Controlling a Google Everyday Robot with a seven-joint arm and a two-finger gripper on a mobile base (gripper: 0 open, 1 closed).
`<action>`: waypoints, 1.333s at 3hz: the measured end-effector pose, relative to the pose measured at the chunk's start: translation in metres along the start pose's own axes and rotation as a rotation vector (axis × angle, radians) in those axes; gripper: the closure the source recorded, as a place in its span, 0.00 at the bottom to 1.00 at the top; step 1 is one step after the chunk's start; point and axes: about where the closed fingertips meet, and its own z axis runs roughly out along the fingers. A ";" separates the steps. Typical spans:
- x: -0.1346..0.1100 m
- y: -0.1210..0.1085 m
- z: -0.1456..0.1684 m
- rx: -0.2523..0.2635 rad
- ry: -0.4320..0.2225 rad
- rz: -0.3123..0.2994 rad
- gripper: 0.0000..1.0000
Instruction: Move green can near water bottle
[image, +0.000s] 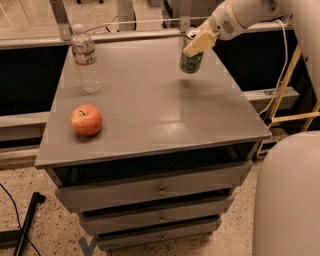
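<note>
I will let go of the green can with my gripper on the grey cabinet top beside the water bottle (126, 80), toward the middle.
The green can (190, 61), dark green with pale print and a silver top, hangs above the far right part of the grey cabinet top (150, 105), tilted a little. My gripper (197, 42) is shut on its upper part, coming in from the upper right on a white arm. The water bottle (85, 59), clear with a white cap and a white-and-red label, stands upright at the far left of the top, well to the left of the can.
A red apple (86, 120) lies on the front left of the top. Drawers (160, 190) sit below. A glass rail (125, 22) runs behind the cabinet. The robot's white body (290, 200) fills the lower right.
</note>
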 end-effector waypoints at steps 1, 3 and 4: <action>-0.065 0.010 -0.013 -0.014 -0.040 -0.109 1.00; -0.123 0.048 0.055 -0.165 -0.034 -0.162 1.00; -0.133 0.070 0.087 -0.261 -0.052 -0.155 1.00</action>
